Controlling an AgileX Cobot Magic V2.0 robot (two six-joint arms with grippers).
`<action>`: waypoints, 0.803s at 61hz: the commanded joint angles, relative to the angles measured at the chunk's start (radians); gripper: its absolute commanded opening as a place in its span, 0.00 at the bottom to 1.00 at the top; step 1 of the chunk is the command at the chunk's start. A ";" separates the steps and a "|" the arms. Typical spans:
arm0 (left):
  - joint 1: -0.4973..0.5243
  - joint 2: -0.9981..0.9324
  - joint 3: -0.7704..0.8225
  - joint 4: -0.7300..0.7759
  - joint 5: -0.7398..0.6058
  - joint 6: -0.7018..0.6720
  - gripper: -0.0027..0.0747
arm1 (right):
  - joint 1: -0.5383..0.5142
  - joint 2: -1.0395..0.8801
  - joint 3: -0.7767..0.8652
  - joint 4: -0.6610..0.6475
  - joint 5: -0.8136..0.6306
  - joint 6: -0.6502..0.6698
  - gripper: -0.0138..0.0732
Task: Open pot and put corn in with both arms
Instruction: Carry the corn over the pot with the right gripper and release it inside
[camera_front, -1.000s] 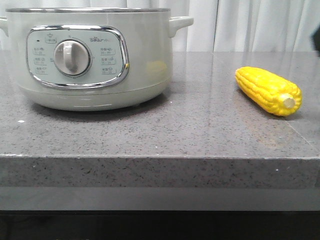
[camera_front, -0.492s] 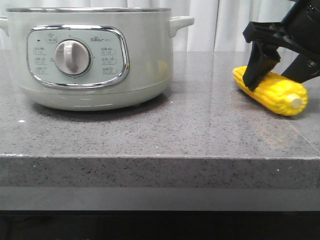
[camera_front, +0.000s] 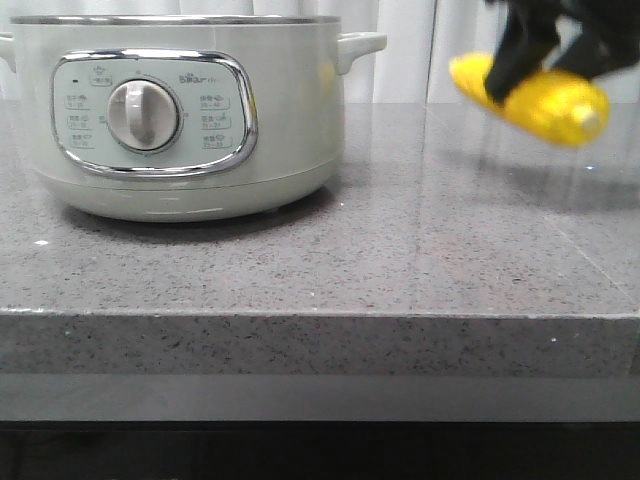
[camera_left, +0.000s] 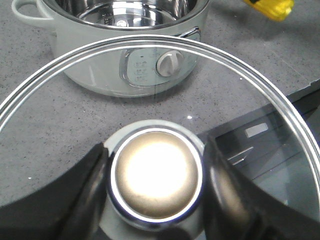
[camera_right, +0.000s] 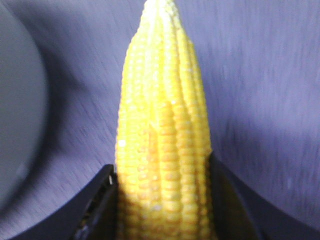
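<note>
The yellow corn will sit on the steel bottom inside the pale grey-green pot (camera_front: 175, 90) after my right gripper releases it.
The pale grey-green pot (camera_front: 180, 120) stands at the table's left, its top uncovered; its steel inside shows in the left wrist view (camera_left: 125, 20). My left gripper (camera_left: 155, 180) is shut on the round knob (camera_left: 156, 176) of the glass lid (camera_left: 240, 75) and holds the lid up off the pot, near the table's front. It is out of the front view. My right gripper (camera_front: 545, 50) is shut on the yellow corn (camera_front: 550, 100) and holds it in the air to the right of the pot. The corn fills the right wrist view (camera_right: 162, 140) between the fingers (camera_right: 95, 200).
The grey speckled stone table (camera_front: 400, 260) has a front edge across the front view. White curtains (camera_front: 450, 50) hang behind. A dark unit (camera_left: 260, 145) with handles shows below the table edge through the lid.
My right gripper came down onto the corn, closed on it, and has lifted it off the table, up and slightly left. The pot has not moved.
</note>
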 joint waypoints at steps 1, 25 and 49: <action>-0.002 0.006 -0.033 -0.022 -0.145 -0.008 0.19 | 0.043 -0.049 -0.140 0.014 -0.048 -0.033 0.40; -0.002 0.006 -0.033 -0.022 -0.145 -0.008 0.19 | 0.411 0.209 -0.522 0.014 -0.052 -0.088 0.40; -0.002 0.006 -0.033 -0.022 -0.145 -0.008 0.19 | 0.453 0.339 -0.557 0.014 0.011 -0.088 0.61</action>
